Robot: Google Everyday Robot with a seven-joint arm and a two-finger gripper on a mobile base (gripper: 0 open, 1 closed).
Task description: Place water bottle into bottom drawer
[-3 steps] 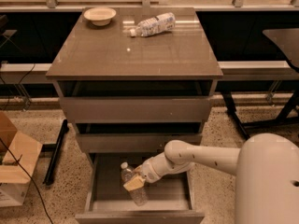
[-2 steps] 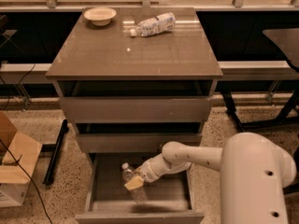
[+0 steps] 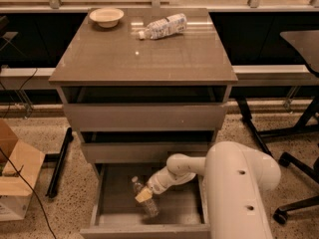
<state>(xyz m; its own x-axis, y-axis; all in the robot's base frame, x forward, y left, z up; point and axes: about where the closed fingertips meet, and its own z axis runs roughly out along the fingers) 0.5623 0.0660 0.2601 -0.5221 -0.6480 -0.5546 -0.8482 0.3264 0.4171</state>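
Observation:
My gripper needs to let go of the water bottle on the grey bottom of the bottom drawer, near the drawer's front edge (image 3: 140, 218).
The bottom drawer (image 3: 114, 198) of the grey-brown cabinet is pulled open, its grey inside showing. The water bottle (image 3: 143, 198), small, clear and white-capped, is inside the drawer, tilted with its cap up and to the left. My gripper (image 3: 144, 195) reaches down into the drawer from the right and sits at the bottle's middle, its yellowish fingertips around it. The bottle's base is at or near the drawer floor; I cannot tell if it rests there.
On the cabinet top lie a bottle with a white-and-blue label (image 3: 163, 26) and a shallow bowl (image 3: 106, 17). A cardboard box (image 3: 12, 171) stands on the floor at left. Chair legs (image 3: 294, 193) and a desk are at right.
My arm has moved down, away from the camera, and fills less of the lower right. The gripper and bottle have stayed at about the same spot in the picture.

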